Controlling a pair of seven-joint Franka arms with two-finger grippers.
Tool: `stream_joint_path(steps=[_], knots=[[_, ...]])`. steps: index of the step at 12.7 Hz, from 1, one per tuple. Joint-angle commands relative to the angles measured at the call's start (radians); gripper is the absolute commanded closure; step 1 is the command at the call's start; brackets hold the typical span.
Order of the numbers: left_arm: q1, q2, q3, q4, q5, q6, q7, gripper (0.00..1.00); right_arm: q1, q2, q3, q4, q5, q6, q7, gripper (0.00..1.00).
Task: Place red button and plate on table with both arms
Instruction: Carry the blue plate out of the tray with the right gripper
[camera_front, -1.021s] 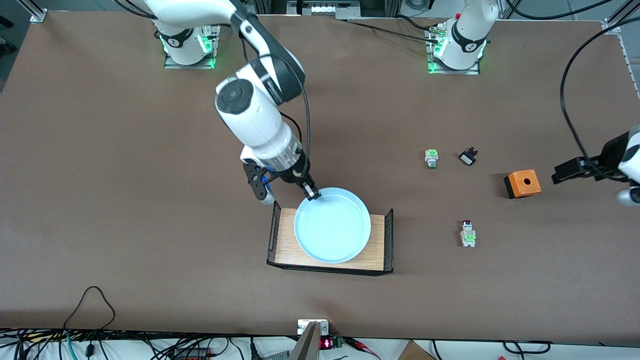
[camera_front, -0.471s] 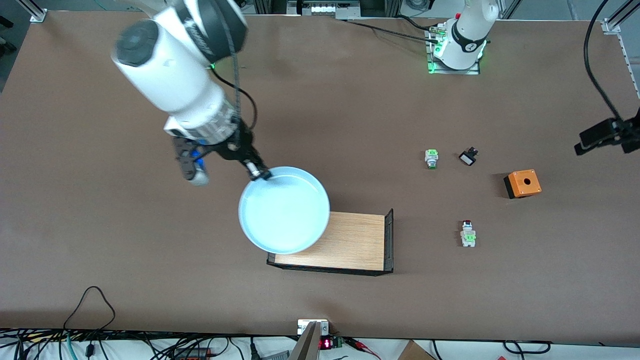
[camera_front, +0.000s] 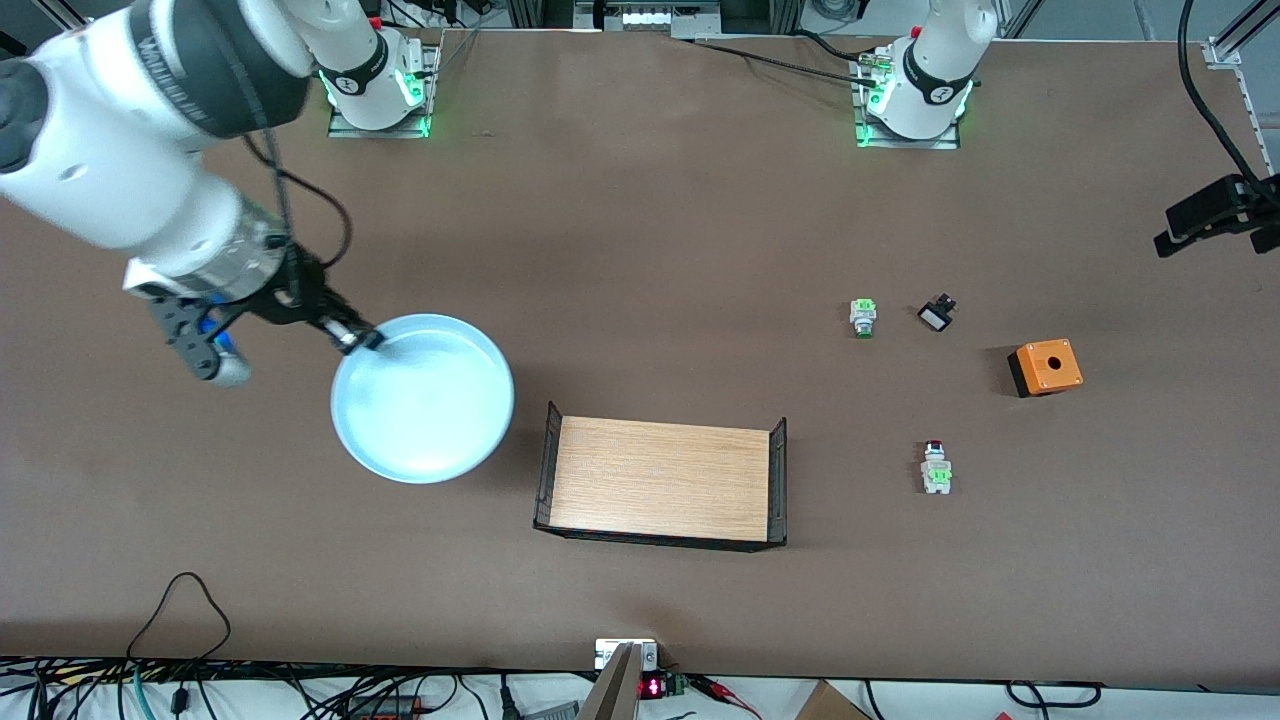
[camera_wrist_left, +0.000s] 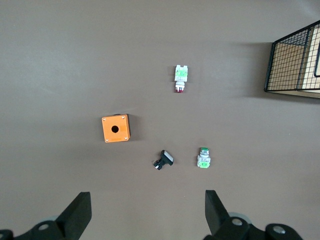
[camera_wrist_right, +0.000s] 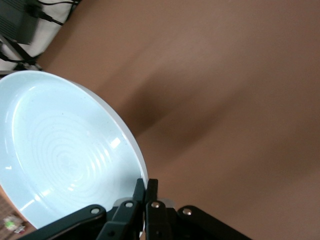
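Note:
My right gripper should release the pale blue plate, now in the air over the brown table, on the bare table (camera_front: 337, 317) between the tray and the base of its arm.
My right gripper (camera_front: 358, 339) is shut on the rim of the pale blue plate (camera_front: 422, 398) and holds it in the air over the brown table (camera_front: 640, 220), toward the right arm's end, off the tray. In the right wrist view the jaws (camera_wrist_right: 145, 189) pinch the plate's rim (camera_wrist_right: 65, 150). The red button (camera_front: 936, 466) lies on the table toward the left arm's end; it also shows in the left wrist view (camera_wrist_left: 180, 79). My left gripper (camera_wrist_left: 145, 215) is open and empty, high over the table at the left arm's end, and shows at the edge of the front view (camera_front: 1215, 215).
The wooden tray with black wire ends (camera_front: 662, 482) stands empty mid-table. A green-capped switch (camera_front: 863, 317), a small black-and-white switch (camera_front: 937, 314) and an orange box (camera_front: 1045, 367) lie near the red button. Cables run along the table's near edge.
My right gripper has lifted the plate off the wooden tray and carried it toward the right arm's end of the table. My left gripper has drawn up and outward.

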Motion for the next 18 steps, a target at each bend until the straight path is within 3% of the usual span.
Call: stream_joint_path(steps=[1, 4, 9, 12, 18], knots=[[0.005, -0.111, -0.002, -0.173, -0.017, 0.059, 0.026, 0.0, -0.087, -0.049, 0.017, -0.099, 0.015, -0.039, -0.198, 1.0], [0.008, -0.131, -0.015, -0.218, -0.02, 0.059, 0.028, 0.0, -0.165, -0.06, 0.015, -0.18, 0.015, -0.045, -0.356, 1.0], [-0.032, -0.126, 0.001, -0.212, -0.019, 0.056, 0.029, 0.0, -0.29, -0.052, 0.015, -0.312, -0.005, -0.036, -0.649, 1.0], [-0.049, -0.125, 0.002, -0.22, -0.014, 0.056, 0.028, 0.0, -0.322, -0.035, 0.015, -0.369, -0.122, -0.025, -0.789, 1.0], [-0.009, -0.111, 0.001, -0.189, -0.016, 0.051, 0.023, 0.0, -0.403, -0.032, 0.017, -0.582, -0.143, 0.215, -0.987, 1.0]])
